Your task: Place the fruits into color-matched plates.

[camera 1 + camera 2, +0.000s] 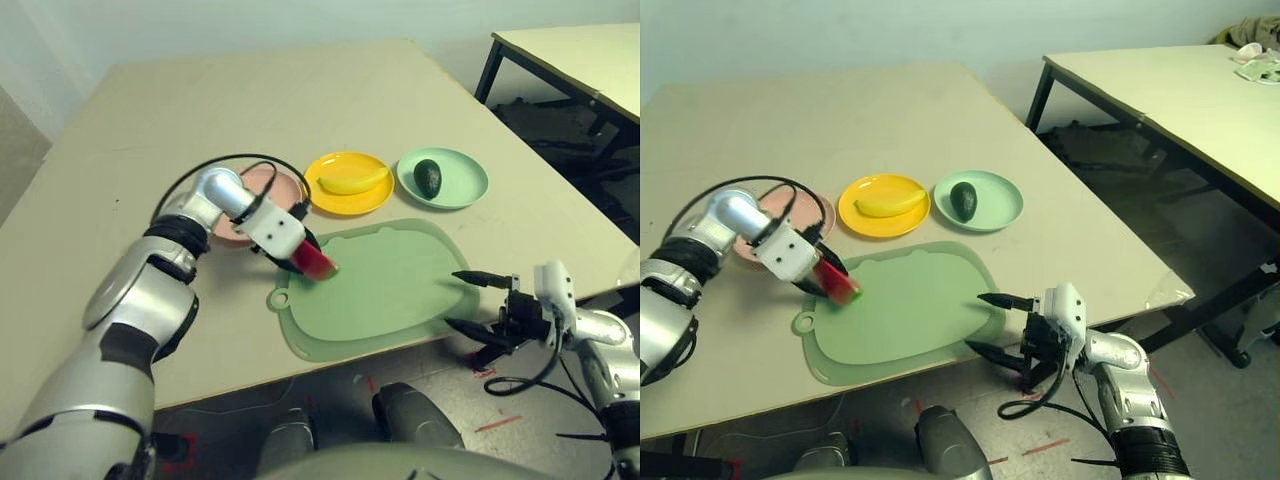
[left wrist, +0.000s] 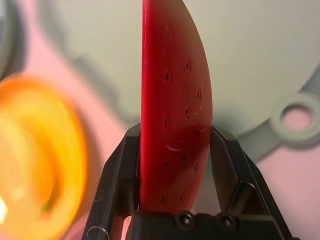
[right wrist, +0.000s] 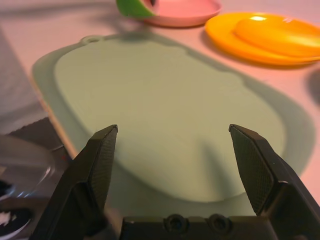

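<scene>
Next, my left gripper lets go of the red watermelon wedge near the middle of the pink plate [image 1: 252, 206], next to the yellow plate.
My left gripper [image 1: 312, 260] is shut on the red watermelon wedge [image 2: 175, 100], holding it at the left edge of the pale green mat [image 1: 390, 285], just in front of the pink plate [image 1: 285, 185]. My left arm hides part of that plate. The banana [image 1: 352, 181] lies in the yellow plate [image 1: 378, 200]. In the mint green plate [image 1: 467, 182] sits the dark avocado [image 1: 428, 177]. My right gripper [image 1: 452, 298] stands open at the mat's right end by the table's front edge, with nothing between its fingers [image 3: 102, 155].
The three plates stand in a row behind the mat, whose ring tab [image 1: 279, 299] is near the held wedge. A second table [image 1: 1160, 90] stands to the right across a gap. The table's front edge runs just below the mat.
</scene>
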You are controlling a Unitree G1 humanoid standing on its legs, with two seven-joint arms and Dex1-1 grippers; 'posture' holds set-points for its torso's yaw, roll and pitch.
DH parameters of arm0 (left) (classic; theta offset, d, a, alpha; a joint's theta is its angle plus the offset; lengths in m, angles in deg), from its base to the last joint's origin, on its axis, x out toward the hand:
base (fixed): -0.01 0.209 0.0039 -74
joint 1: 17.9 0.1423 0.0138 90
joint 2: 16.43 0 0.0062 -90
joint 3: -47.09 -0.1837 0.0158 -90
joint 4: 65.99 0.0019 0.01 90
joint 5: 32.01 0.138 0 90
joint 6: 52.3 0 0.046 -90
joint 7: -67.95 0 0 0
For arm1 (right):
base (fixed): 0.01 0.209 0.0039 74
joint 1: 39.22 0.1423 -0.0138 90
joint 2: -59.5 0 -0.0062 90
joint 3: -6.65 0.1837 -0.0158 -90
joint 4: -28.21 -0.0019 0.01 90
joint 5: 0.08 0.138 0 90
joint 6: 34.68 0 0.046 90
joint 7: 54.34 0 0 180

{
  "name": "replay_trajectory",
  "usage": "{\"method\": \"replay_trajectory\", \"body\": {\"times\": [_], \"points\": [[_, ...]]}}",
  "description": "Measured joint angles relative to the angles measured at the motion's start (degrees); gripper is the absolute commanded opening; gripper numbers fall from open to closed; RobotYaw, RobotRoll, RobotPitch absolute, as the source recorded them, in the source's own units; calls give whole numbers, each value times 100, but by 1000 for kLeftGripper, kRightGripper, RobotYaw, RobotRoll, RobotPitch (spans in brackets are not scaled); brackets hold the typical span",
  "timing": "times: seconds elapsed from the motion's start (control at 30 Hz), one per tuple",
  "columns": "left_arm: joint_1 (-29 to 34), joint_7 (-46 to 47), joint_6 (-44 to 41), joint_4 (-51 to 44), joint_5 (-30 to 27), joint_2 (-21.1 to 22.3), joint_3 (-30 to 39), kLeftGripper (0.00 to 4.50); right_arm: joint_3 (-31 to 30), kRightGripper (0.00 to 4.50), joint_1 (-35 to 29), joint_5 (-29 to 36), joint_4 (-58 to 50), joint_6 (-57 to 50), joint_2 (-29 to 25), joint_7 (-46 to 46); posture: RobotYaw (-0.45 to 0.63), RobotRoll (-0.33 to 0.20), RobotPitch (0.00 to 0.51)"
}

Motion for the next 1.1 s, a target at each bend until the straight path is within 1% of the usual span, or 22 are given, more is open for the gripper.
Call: {"method": "replay_trajectory", "body": {"times": [0.13, 0.27, 0.37, 0.53, 0.63, 0.73, 0.8, 0.83, 0.97, 1.1], "points": [[-3, 659, -242, 155, 417, 253, 278, 2093, 59, 4500, 17, 8, 64, -19, 137, 251, -225, 0, 34], [-3, 1499, -681, 350, 877, 415, 428, 2093, 65, 4500, 19, -5, 86, 46, 275, 447, -222, 0, 36], [-2, 2163, -1021, 533, 1288, 442, 439, 2093, 49, 4500, 17, -24, 85, 112, 425, 557, -225, 0, 38], [11, 3437, -1641, 872, 2000, 465, 375, 2093, 30, 4500, 19, -93, 83, 113, 427, 605, -239, 0, 37], [70, 3816, -1880, 997, 2301, 455, 351, 2093, 28, 4500, 19, -133, 83, 113, 426, 612, -249, 0, 36], [128, 4086, -2038, 1073, 2508, 344, 341, 2093, 28, 4500, 16, -151, 83, 114, 416, 620, -254, 0, 36], [159, 4171, -2083, 1094, 2584, 254, 350, 2829, 28, 4500, -23, -156, 64, 116, 396, 621, -259, 0, 37], [159, 4202, -2082, 1090, 2594, 241, 355, 3072, 28, 4500, -47, -163, 55, 119, 382, 619, -265, 0, 37], [158, 4227, -2079, 1087, 2605, 230, 411, 4455, 28, 4500, -223, -176, 27, 166, 337, 614, -267, 0, 32], [171, 4185, -2067, 1086, 2591, 198, 497, 4485, 28, 4500, -284, -175, -28, 178, 292, 604, -269, 0, 30]]}}
